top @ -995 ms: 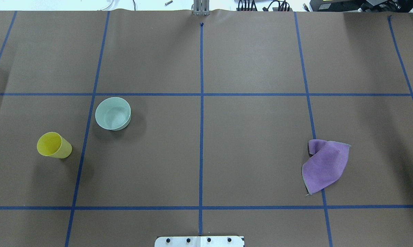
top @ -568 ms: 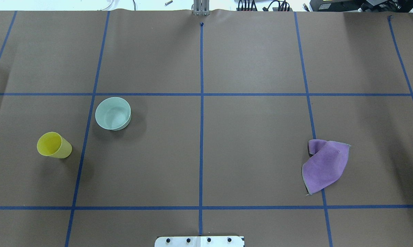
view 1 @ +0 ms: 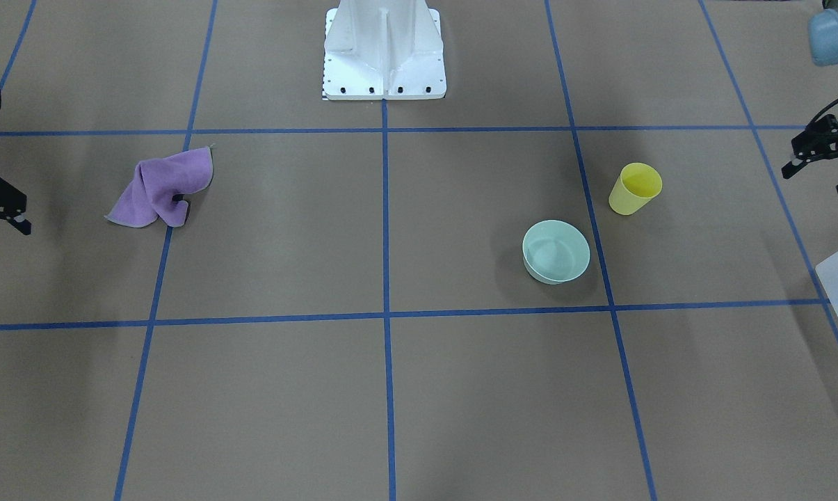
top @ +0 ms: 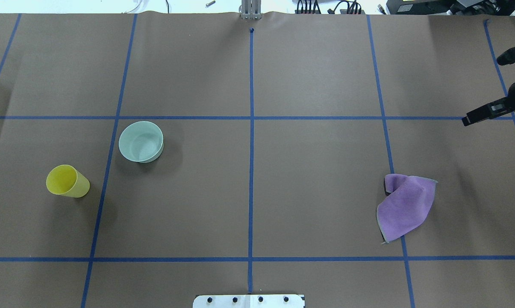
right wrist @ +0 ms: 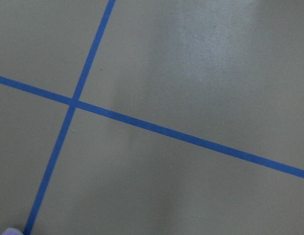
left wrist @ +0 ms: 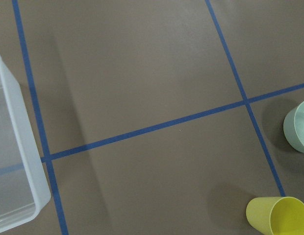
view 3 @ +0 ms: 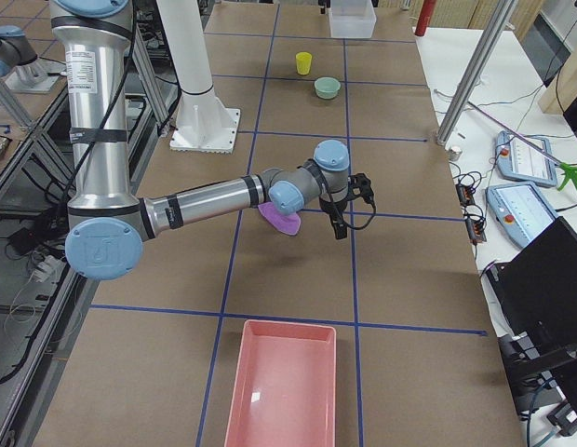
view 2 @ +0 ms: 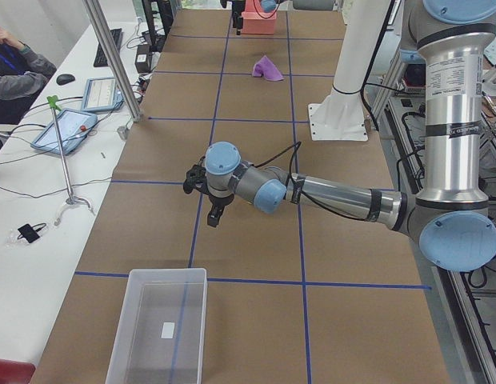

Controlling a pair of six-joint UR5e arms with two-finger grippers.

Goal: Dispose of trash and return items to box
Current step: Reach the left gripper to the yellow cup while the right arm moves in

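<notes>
My left gripper will go to the yellow cup next and close on the cup's rim [view 1: 660, 186] [left wrist: 271, 222] at the side that faces the translucent box.
A yellow cup [top: 67, 181] and a mint bowl [top: 141, 141] stand upright on the left half of the table. A crumpled purple cloth [top: 404, 207] lies on the right half. The translucent box [view 2: 156, 328] sits at the table's left end and also shows in the left wrist view [left wrist: 14, 161]. My left gripper [view 1: 815, 179] hovers open and empty between the cup and the box. My right gripper [top: 482, 91] hovers open and empty beyond the cloth, near the right edge. Both are well above the table.
A pink bin [view 3: 279, 391] sits at the table's right end. The white robot pedestal [view 1: 384, 52] stands at the near middle edge. Blue tape lines grid the brown table cover. A metal post [top: 249, 10] is at the far edge.
My right gripper has come into the overhead view at the right edge; it was out of view before. Cup, bowl and cloth have not moved.
</notes>
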